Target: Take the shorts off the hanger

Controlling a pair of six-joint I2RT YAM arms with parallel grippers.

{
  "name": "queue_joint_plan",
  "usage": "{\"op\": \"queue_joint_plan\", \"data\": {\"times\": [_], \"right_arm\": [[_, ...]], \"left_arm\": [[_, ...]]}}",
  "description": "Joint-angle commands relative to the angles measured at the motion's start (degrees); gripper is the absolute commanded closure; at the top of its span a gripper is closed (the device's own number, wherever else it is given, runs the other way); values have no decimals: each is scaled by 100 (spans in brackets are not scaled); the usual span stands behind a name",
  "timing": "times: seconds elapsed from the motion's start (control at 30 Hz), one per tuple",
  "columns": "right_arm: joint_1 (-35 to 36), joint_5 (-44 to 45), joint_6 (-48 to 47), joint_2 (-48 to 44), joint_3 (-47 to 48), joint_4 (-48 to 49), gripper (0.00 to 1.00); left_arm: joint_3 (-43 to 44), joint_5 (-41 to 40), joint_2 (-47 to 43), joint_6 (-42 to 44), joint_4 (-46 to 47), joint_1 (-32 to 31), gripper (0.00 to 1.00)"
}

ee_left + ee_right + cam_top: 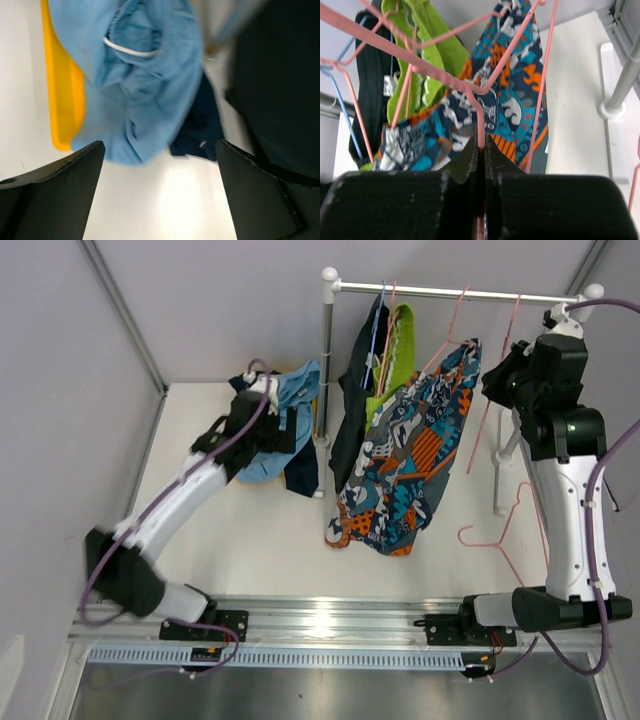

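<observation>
The robot's right gripper holds the empty pink hanger, so it should open and take the patterned shorts' hanger (438,356) before the left gripper pulls the shorts off.
The patterned orange, teal and white shorts (405,470) hang from a pink hanger (452,332) on the rail (450,292). Lime green shorts (400,350) and charcoal-black shorts (352,410) hang to their left. My right gripper (497,380) is beside the patterned shorts. In the right wrist view it (481,145) is shut on the pink hanger's wire (445,80), with the patterned shorts (515,95) behind. Light blue shorts (290,390) and navy shorts (302,475) lie heaped by the rack post. My left gripper (160,195) is open and empty well above the table, short of the light blue shorts (145,85) and navy shorts (200,130).
A yellow tray (62,95) lies under the light blue shorts. An empty pink hanger (500,530) lies on the table at right, and another (505,360) hangs on the rail. The rack's right post (625,85) stands close. A blue hanger (342,100) holds the charcoal-black shorts.
</observation>
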Motion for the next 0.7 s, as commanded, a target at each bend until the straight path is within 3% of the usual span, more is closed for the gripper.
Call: {"op": "queue_joint_plan", "data": {"times": [0.0, 0.1, 0.27, 0.47, 0.63, 0.67], "right_arm": [[-110, 105, -137, 374, 566, 456, 100], [-250, 123, -41, 743, 733, 693, 100], [-409, 202, 196, 1279, 883, 1151, 100], [-445, 194, 329, 1518, 831, 1177, 100], [-445, 263, 338, 1000, 348, 1134, 100], [-445, 281, 320, 921, 278, 1099, 96]], "left_arm": [[-991, 38, -1710, -551, 329, -227, 1], [-1871, 321, -2792, -692, 408, -455, 1], [-2350, 330, -4030, -745, -171, -772, 1], [-2544, 136, -4727, -482, -611, -781, 1], [-2754, 66, -4771, -385, -691, -781, 1], [-2824, 66, -4798, -385, -673, -781, 1]]}}
